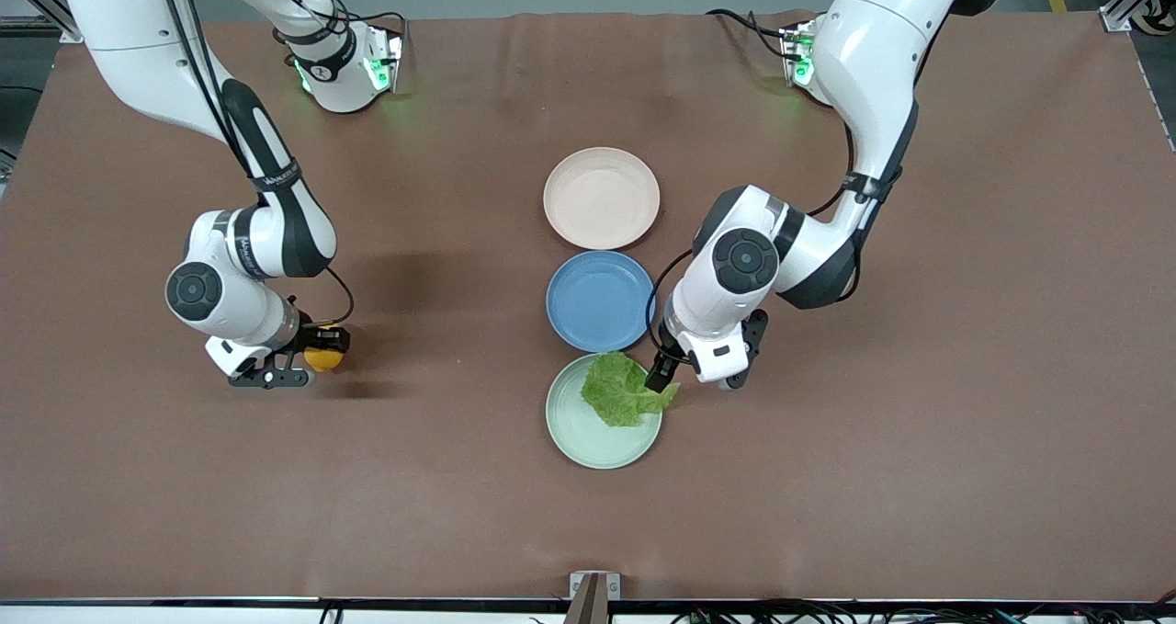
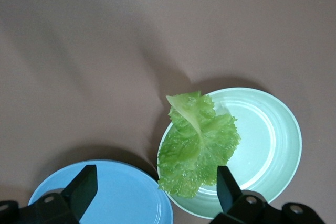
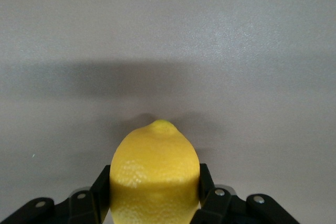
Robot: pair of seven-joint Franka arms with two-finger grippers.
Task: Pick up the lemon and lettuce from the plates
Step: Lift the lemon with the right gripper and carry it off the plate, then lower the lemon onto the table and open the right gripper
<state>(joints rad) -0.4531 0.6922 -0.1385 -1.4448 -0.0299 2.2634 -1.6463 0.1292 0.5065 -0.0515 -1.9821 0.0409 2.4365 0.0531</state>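
The lemon, now held low over the table, will go down from my right gripper onto the bare brown table (image 1: 315,356) just under that gripper, well away from the plates.
The lemon (image 1: 323,358) is yellow and sits between the fingers of my right gripper (image 1: 317,359), which is shut on it low over the bare table toward the right arm's end. The right wrist view shows the lemon (image 3: 155,166) clamped in the right gripper (image 3: 155,184). The lettuce (image 1: 625,390) lies on the mint green plate (image 1: 588,436), overhanging its rim. My left gripper (image 1: 696,371) is open and empty just above the lettuce (image 2: 197,145) and the mint plate (image 2: 262,129). The left gripper (image 2: 156,182) straddles the leaf's edge. The beige-pink plate (image 1: 602,198) is empty.
A blue plate (image 1: 600,300) lies between the two task plates and touches the mint one; it also shows in the left wrist view (image 2: 121,198). The brown table (image 1: 919,422) is bare elsewhere.
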